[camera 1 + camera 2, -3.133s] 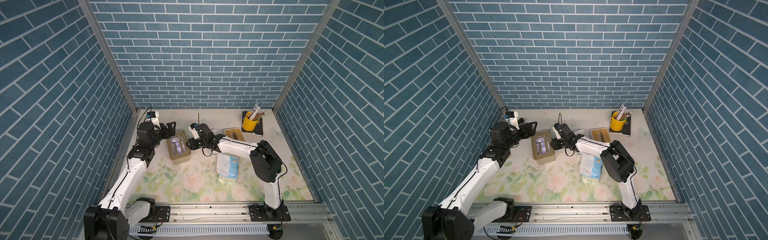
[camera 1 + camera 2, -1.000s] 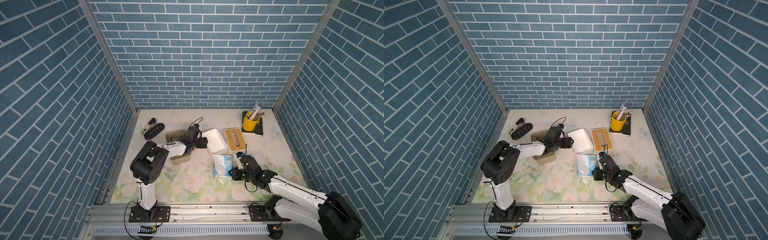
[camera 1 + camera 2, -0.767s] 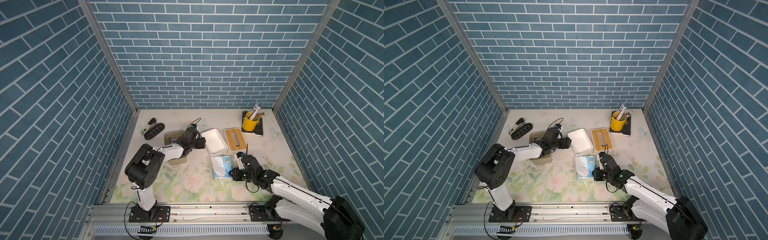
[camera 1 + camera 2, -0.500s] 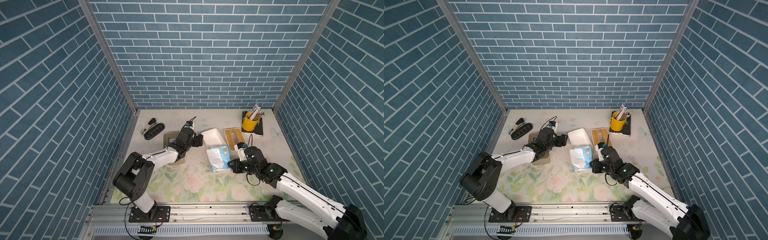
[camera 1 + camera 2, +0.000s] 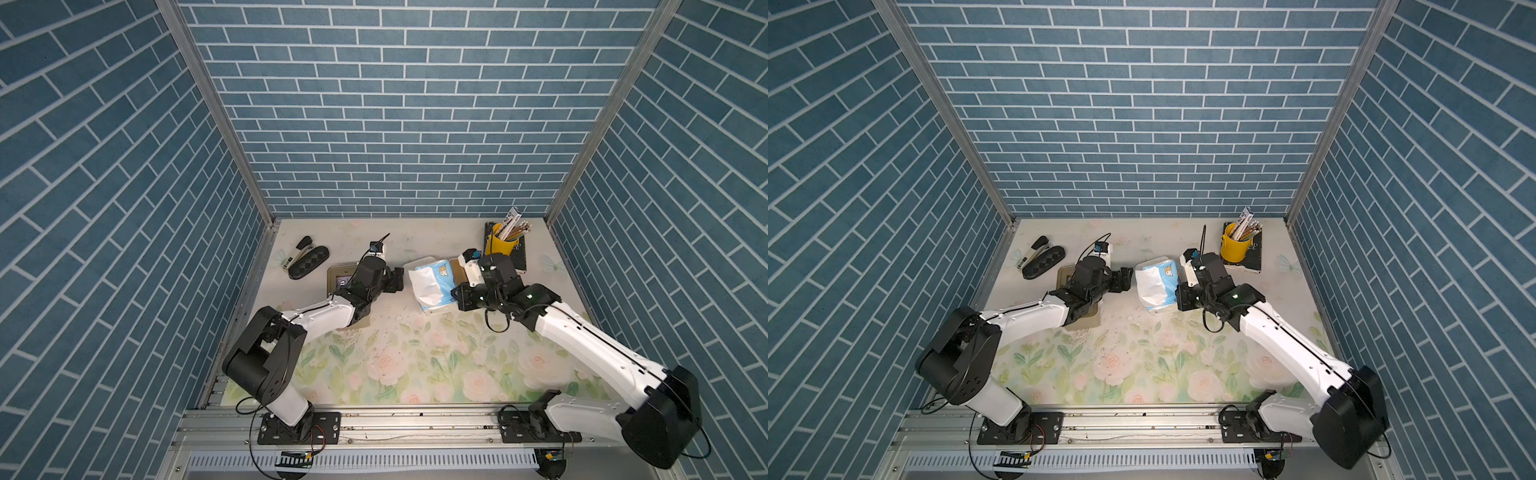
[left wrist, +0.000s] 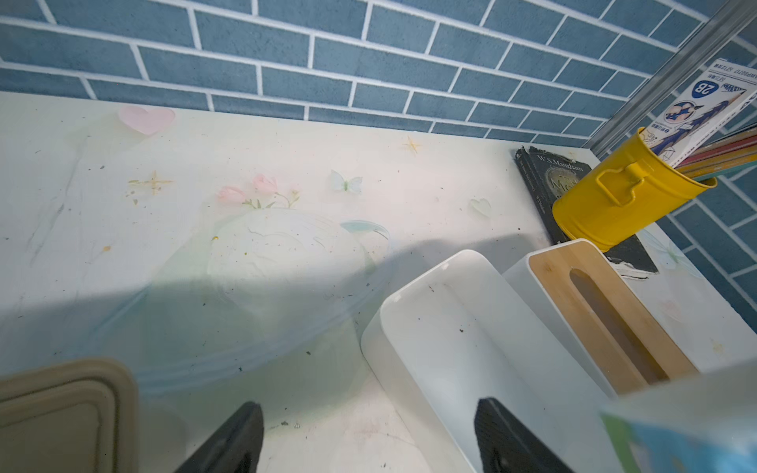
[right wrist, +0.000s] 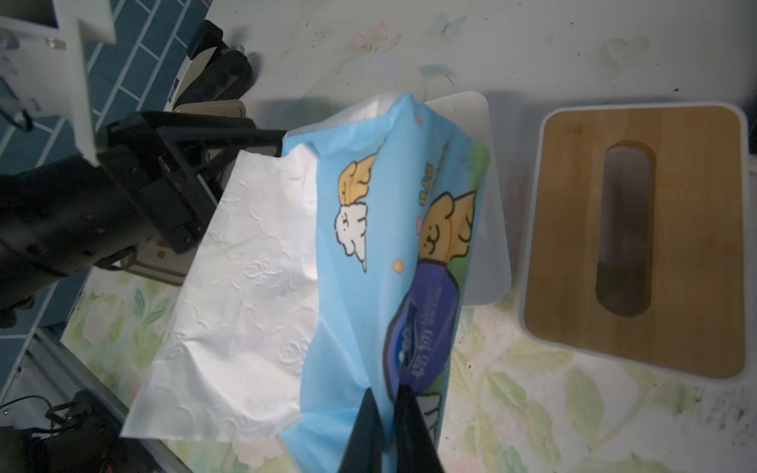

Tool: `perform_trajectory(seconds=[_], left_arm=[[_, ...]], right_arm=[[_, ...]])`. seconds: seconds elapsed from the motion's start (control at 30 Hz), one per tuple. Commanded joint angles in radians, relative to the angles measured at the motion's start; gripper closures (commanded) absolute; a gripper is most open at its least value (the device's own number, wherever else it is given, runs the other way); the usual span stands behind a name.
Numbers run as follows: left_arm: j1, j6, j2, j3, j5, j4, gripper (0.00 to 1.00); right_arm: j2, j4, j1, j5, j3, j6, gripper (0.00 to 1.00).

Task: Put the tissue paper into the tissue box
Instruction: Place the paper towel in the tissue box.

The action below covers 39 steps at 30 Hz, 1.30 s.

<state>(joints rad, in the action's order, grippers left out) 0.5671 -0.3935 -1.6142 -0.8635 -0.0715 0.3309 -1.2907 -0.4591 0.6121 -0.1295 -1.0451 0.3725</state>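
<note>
My right gripper will release the tissue paper inside the white open tub (image 5: 422,289) (image 7: 406,206), next to the wooden slotted lid. The tissue paper now hangs tilted above the table.
The tissue paper (image 7: 368,245) is a blue cartoon-printed pack with white sheets spilling from its torn side. It hangs tilted above the table in both top views (image 5: 432,286) (image 5: 1156,286). My right gripper (image 7: 386,393) is shut on the pack's blue wrapper (image 5: 455,297). The tissue box (image 6: 471,348) is a white open tub directly behind and partly under the pack (image 7: 491,184) (image 5: 417,263). My left gripper (image 6: 368,407) is open and empty, low beside the box's end wall, just left of the pack (image 5: 397,284) (image 5: 1125,280).
The box's wooden slotted lid (image 7: 639,237) (image 6: 602,311) lies right of the box. A yellow pencil cup (image 5: 500,247) stands on a dark book at the back right. A stapler (image 5: 297,253) and black case (image 5: 309,268) lie back left. A tan container (image 5: 340,276) sits under my left arm.
My right gripper has lifted the tissue pack off the table and carried it back toward the white box. My left arm has drawn back a little to the left, away from the box, its gripper still open.
</note>
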Motion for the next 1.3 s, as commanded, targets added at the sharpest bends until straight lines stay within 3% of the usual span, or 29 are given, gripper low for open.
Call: perform_trajectory(seconds=[0.0, 0.5, 0.67, 0.83, 1.0, 1.27], left_arm=[[-0.005, 0.013, -0.030, 0.000, -0.007, 0.008, 0.14], [-0.005, 0.014, -0.108, -0.035, 0.018, -0.018, 0.14], [-0.005, 0.013, -0.123, -0.046, 0.022, -0.026, 0.14], [-0.004, 0.010, -0.144, -0.056, 0.030, -0.036, 0.14], [-0.005, 0.009, -0.149, -0.060, 0.040, -0.038, 0.14], [-0.005, 0.009, -0.145, -0.054, 0.044, -0.036, 0.14]], right_arm=[[-0.088, 0.012, -0.032, -0.001, -0.074, -0.118, 0.99], [-0.430, 0.075, -0.088, -0.137, -0.187, -0.222, 0.98], [-0.443, 0.079, -0.087, -0.149, -0.185, -0.205, 0.98], [-0.419, 0.088, -0.086, -0.186, -0.139, -0.099, 0.97], [-0.341, 0.252, -0.076, -0.293, -0.004, 0.040, 0.96], [-0.338, 0.335, -0.059, -0.296, 0.029, 0.117, 0.95]])
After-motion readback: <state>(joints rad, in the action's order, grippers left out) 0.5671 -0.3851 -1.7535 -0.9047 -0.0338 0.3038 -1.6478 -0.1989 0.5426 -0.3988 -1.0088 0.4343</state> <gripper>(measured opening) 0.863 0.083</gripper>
